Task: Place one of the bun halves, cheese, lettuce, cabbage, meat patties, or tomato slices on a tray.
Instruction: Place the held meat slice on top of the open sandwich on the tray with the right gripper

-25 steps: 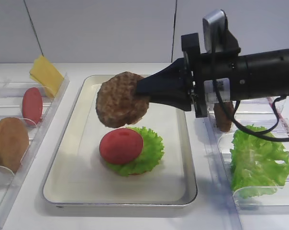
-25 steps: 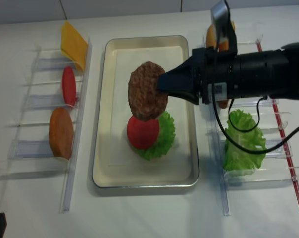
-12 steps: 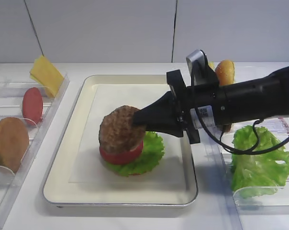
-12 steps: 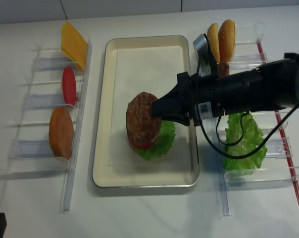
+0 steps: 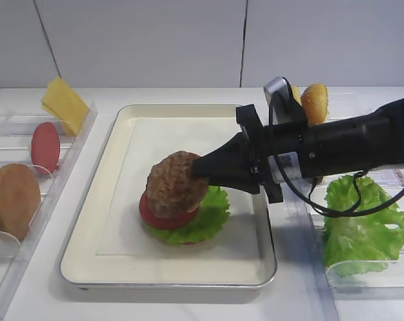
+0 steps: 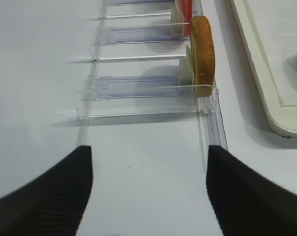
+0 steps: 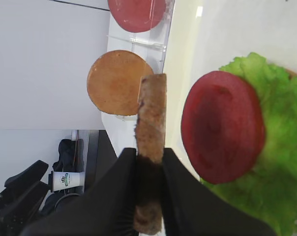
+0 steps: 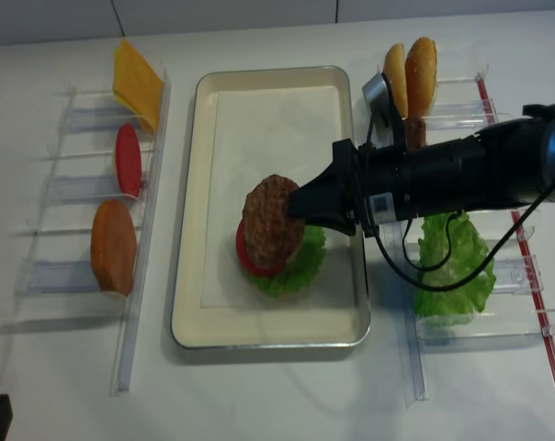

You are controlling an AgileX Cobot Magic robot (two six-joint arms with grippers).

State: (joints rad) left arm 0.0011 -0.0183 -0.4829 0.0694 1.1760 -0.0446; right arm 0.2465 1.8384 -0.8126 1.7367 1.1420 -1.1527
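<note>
I should use my right gripper to release the meat patty on the red tomato slice over the lettuce (image 8: 282, 234) (image 7: 228, 138) in the cream tray.
My right gripper (image 5: 200, 171) (image 8: 301, 204) is shut on the rim of a rough brown meat patty (image 5: 175, 184) (image 8: 273, 220). In the right wrist view the patty (image 7: 151, 113) shows edge-on between the black fingers (image 7: 120, 187). It hangs tilted just over a red tomato slice (image 5: 155, 217) (image 7: 222, 128), which lies on frilly lettuce (image 5: 210, 212) (image 7: 281, 147) in the cream tray (image 5: 105, 157) (image 8: 190, 184). Whether patty and tomato touch I cannot tell. My left gripper (image 6: 148, 164) is open over bare table beside the left rack.
The left clear rack holds cheese (image 5: 65, 103), a tomato slice (image 5: 45, 147) and a brown bun half (image 5: 11, 200) (image 6: 202, 49). The right rack holds two bun halves (image 8: 411, 73) and a lettuce leaf (image 5: 362, 224), with my right arm (image 5: 349, 144) lying across it.
My right gripper has carried the patty down from high over the tray to just above the tomato slice, then shifted it slightly right. The grip has stayed shut.
</note>
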